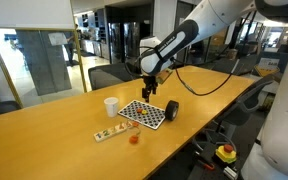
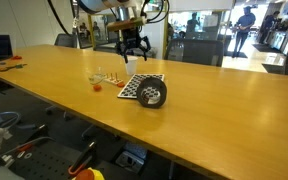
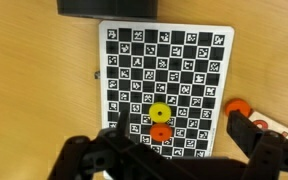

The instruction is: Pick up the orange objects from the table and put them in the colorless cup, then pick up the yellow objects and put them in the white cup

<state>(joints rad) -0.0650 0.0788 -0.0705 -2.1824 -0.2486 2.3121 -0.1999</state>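
Note:
My gripper needs to close around the sides of the orange piece [image 1: 139, 109] [image 3: 161, 132] that is touching the yellow piece on the checkerboard sheet.
In the wrist view a yellow piece [image 3: 161, 113] and an orange piece [image 3: 161, 132] lie touching on a checkerboard sheet [image 3: 184, 50]. Another orange round spot [image 3: 236, 107] sits just off the sheet's right edge; I cannot tell whether it is inside the colorless cup. In an exterior view the small colorless cup [image 1: 134, 138] shows orange in it, and the white cup [image 1: 111, 105] stands upright beside the sheet [image 1: 144, 113]. My gripper [image 3: 176, 140] is open and empty. It hangs above the sheet [image 1: 149, 92], with both pieces well below its fingers.
A black cylinder [image 1: 171, 110] stands at the sheet's near end and shows at the top of the wrist view [image 3: 104, 8]. A pale beige strip [image 1: 109, 134] lies near the colorless cup. The table's front edge is close to the sheet [image 2: 142, 85].

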